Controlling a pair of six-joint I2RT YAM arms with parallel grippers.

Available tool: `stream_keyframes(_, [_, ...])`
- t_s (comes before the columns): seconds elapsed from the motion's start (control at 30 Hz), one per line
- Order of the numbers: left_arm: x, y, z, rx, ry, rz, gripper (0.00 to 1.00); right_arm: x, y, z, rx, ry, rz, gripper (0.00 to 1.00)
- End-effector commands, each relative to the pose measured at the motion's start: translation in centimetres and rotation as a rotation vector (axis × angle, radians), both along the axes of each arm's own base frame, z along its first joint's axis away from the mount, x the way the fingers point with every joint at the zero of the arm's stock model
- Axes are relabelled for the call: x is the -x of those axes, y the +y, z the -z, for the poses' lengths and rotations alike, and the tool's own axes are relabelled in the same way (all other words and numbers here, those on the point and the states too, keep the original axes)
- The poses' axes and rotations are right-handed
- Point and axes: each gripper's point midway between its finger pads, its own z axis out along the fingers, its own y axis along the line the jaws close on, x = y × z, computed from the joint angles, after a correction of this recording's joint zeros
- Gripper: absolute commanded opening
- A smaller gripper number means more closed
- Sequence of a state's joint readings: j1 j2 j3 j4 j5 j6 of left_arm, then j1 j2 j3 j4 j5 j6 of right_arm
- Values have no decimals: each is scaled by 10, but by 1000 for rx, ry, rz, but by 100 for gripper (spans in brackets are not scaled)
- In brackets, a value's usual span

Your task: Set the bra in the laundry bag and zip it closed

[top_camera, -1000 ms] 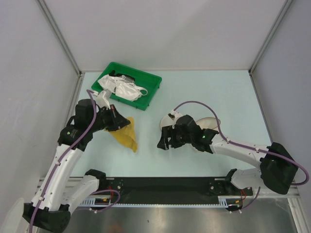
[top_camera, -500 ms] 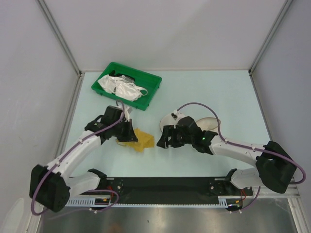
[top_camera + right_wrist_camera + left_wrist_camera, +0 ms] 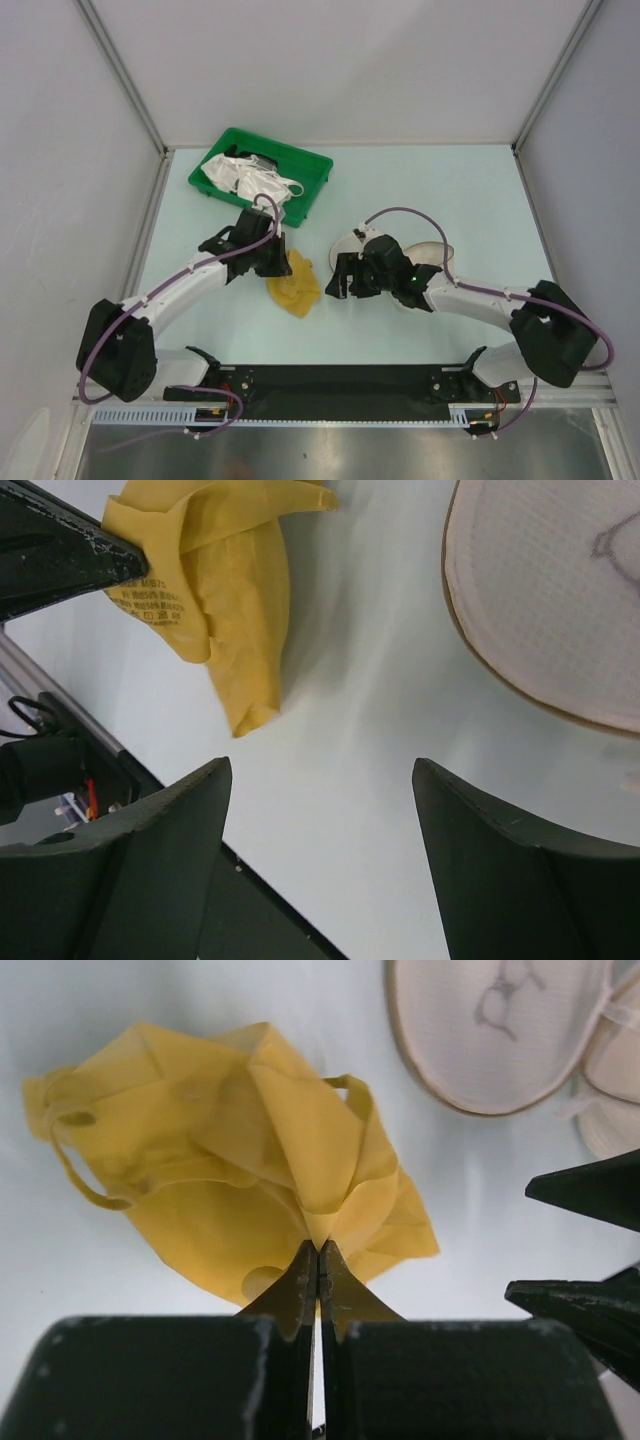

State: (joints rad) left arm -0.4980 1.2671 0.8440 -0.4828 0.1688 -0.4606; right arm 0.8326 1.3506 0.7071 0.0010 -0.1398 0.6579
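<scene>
The bra spreads wide around the fold in my left gripper, so next I lay that fold over to make the bra compact, and then take the bra's side (image 3: 275,292).
The mustard-yellow bra (image 3: 296,286) lies crumpled on the table between the two arms. My left gripper (image 3: 277,264) is shut on a fold of it. The left wrist view shows the jaws (image 3: 318,1250) pinched together on the bra (image 3: 230,1150). The beige mesh laundry bag (image 3: 436,253) lies to the right, mostly hidden under my right arm. Its face with the small bra drawing shows in the left wrist view (image 3: 490,1030) and the right wrist view (image 3: 560,600). My right gripper (image 3: 341,284) is open and empty, just right of the bra (image 3: 235,610), fingers spread wide (image 3: 322,770).
A green plastic tray (image 3: 306,205) holding shiny white bras (image 3: 250,180) stands at the back left, just behind my left gripper. The black rail of the arm bases (image 3: 330,380) runs along the near edge. Frame posts stand at the back corners.
My left arm has come down with the bra, lowering it onto the table beside my right gripper. My right gripper has barely moved.
</scene>
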Motion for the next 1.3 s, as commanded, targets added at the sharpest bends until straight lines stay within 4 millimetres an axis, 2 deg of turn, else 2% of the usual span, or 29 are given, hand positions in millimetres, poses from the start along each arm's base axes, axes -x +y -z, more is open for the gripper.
stream_keyframes(0.0, [-26, -1, 4, -35, -34, -42, 0, -20, 26, -6, -20, -66, -65, 79])
stream_keyframes(0.13, [-32, 4, 18, -75, -3, -62, 0, -33, 42, -5, -45, -41, -98, 81])
stream_keyframes(0.2, [-34, 10, 20, -79, -3, -91, 0, -39, 49, -5, -55, -36, -92, 87])
stream_keyframes(0.27, [-37, 14, 19, -93, -24, -114, 2, -44, 54, -10, -69, -32, -85, 88])
stream_keyframes(0.3, [-36, 17, 20, -99, -25, -125, 9, -45, 57, -5, -70, -14, -73, 93])
stream_keyframes(0.37, [-35, 19, 21, -102, -26, -135, 11, -51, 62, -2, -81, 2, -63, 100])
stream_keyframes(0.43, [-34, 21, 23, -105, -22, -141, 18, -57, 69, -6, -99, -8, -65, 100])
stream_keyframes(0.47, [-33, 22, 26, -113, -19, -147, 25, -60, 75, -8, -108, -11, -73, 100])
stream_keyframes(0.6, [-32, 26, 31, -120, -10, -158, 42, -71, 85, 4, -118, 21, -83, 100])
stream_keyframes(0.7, [-29, 28, 23, -106, -38, -160, 53, -76, 90, 7, -138, 18, -100, 100])
stream_keyframes(0.87, [-21, 41, -16, -54, -150, -209, 63, -88, 81, 17, -77, 13, -82, 100])
stream_keyframes(0.97, [-11, 49, -31, -12, -183, -243, 68, -92, 77, 16, -33, -3, -87, 100])
stream_keyframes(1.03, [-6, 54, -35, 28, -171, -287, 73, -92, 74, 11, -25, -17, -84, 100])
stream_keyframes(1.07, [-2, 55, -32, 57, -153, -295, 90, -91, 72, 9, -22, -18, -84, 100])
stream_keyframes(1.1, [2, 53, -35, 87, -152, -295, 98, -89, 71, 7, -22, -17, -81, 100])
stream_keyframes(1.23, [12, 45, -23, 168, -42, -367, 100, -84, 63, -10, -21, -34, -50, 100])
stream_keyframes(1.27, [13, 45, -21, 176, -23, -386, 99, -82, 61, -19, -35, -45, -46, 100])
